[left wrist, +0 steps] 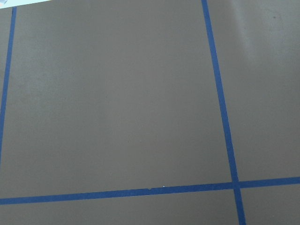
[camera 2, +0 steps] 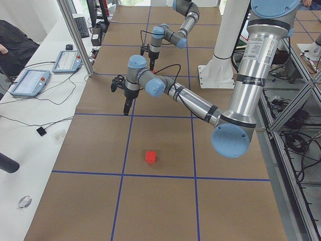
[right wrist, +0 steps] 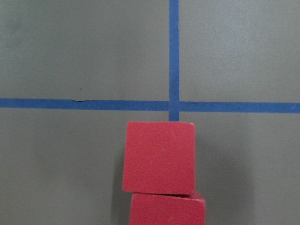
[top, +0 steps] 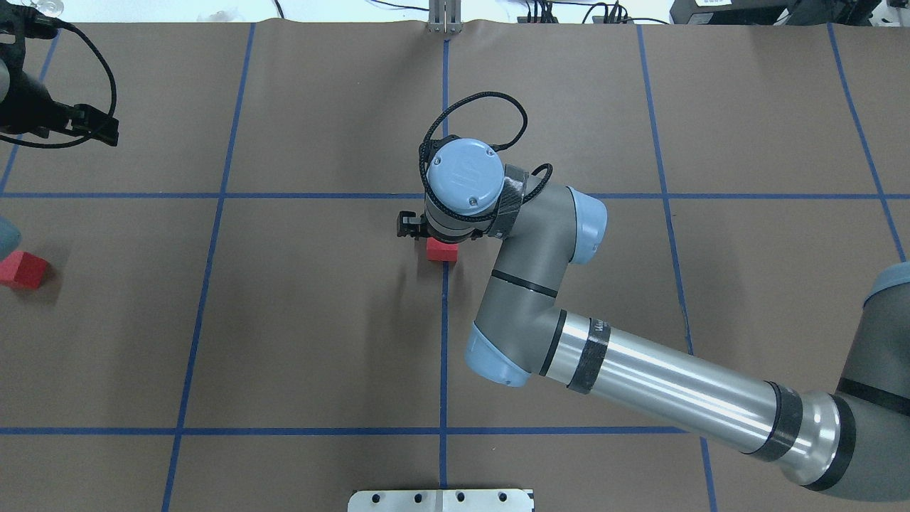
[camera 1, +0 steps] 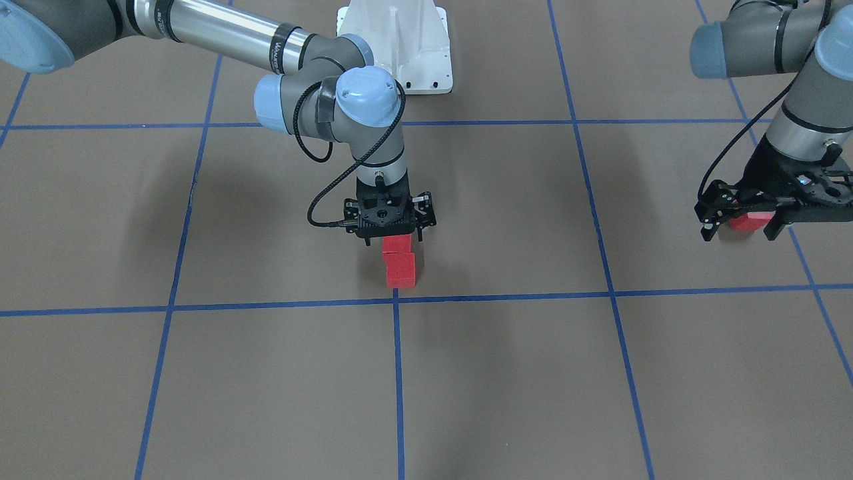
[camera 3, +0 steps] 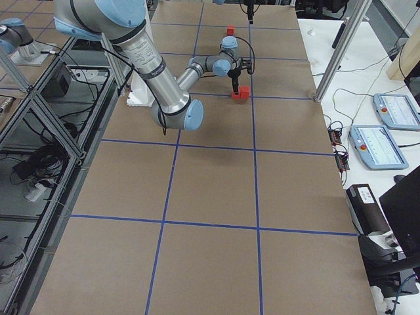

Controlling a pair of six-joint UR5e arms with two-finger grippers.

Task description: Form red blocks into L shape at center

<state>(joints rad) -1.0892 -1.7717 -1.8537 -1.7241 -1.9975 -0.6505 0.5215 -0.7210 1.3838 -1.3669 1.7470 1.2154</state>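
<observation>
Next, my left fingers should lower to the lone red block, apart from the touching pair, and grip the block's opposite sides [camera 1: 750,223].
Two red blocks [camera 1: 400,268] [camera 1: 398,244] lie in a short row, touching, just on the robot's side of the center [camera 1: 396,298], the blue tape crossing. In the right wrist view the front block [right wrist: 158,157] sits just below the crossing [right wrist: 174,106]. The rear block [right wrist: 167,212] is slightly turned. My right gripper [camera 1: 394,239] is open, its jaws astride the rear block. The third red block [top: 25,270] lies alone on the table far to my left. My left gripper [camera 1: 741,230] is open and empty, raised above the table and apart from that block.
The brown surface carries a grid of blue tape lines. The white robot base plate [camera 1: 396,47] stands behind the center. Tablets and cables [camera 2: 30,80] lie on the white side table beyond the far edge.
</observation>
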